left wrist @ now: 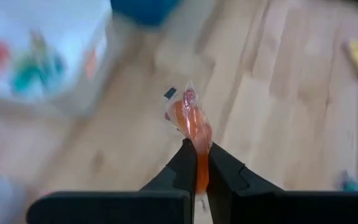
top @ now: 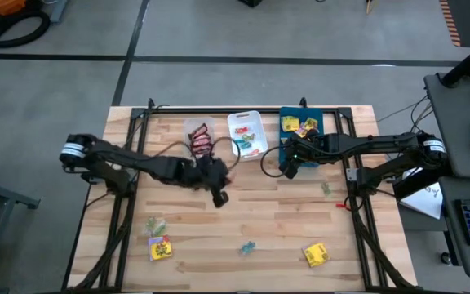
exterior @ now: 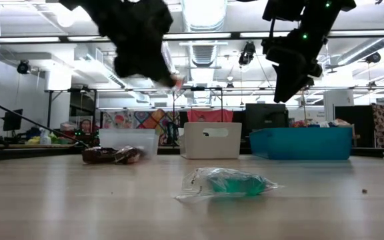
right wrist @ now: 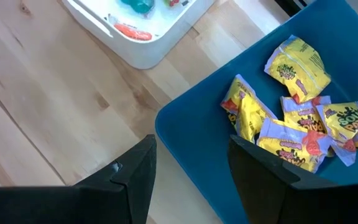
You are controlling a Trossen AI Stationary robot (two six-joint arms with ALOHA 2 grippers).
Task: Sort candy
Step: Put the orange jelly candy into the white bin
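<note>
The robot's left gripper will release the orange-red candy inside the white tray (top: 249, 145) (left wrist: 61, 71), beside the teal piece in there.
My left gripper (left wrist: 197, 167) hangs over the middle of the table (top: 219, 194), raised well above it (exterior: 153, 67), and is shut on a small orange-red translucent candy (left wrist: 190, 123). My right gripper (right wrist: 191, 177) is open and empty, held high (exterior: 291, 80) over the near left corner of the blue tray (right wrist: 191, 134), which holds several yellow packets (right wrist: 291, 118). Loose on the wood lie two yellow packets (top: 160, 247) (top: 315, 255), a teal piece (top: 247, 247) and green pieces (top: 153, 224) (top: 326, 188). Dark red-brown bars (top: 201, 139) sit at the clear tray. My left gripper pinches the orange-red candy between its two fingers (left wrist: 182, 165) by one end of its wrapper (left wrist: 199, 149). The fingers come from above, pointing down. The candy is lifted clear of the table, and its other end (left wrist: 180, 102) sticks out past the fingertips.
Three trays stand in a row at the far edge: clear (top: 196, 131), white (top: 255, 122) with small coloured pieces, blue (top: 321, 122). A dark frame borders the tabletop (top: 243, 208). In the low view the teal piece (exterior: 229, 181) lies nearest the camera.
</note>
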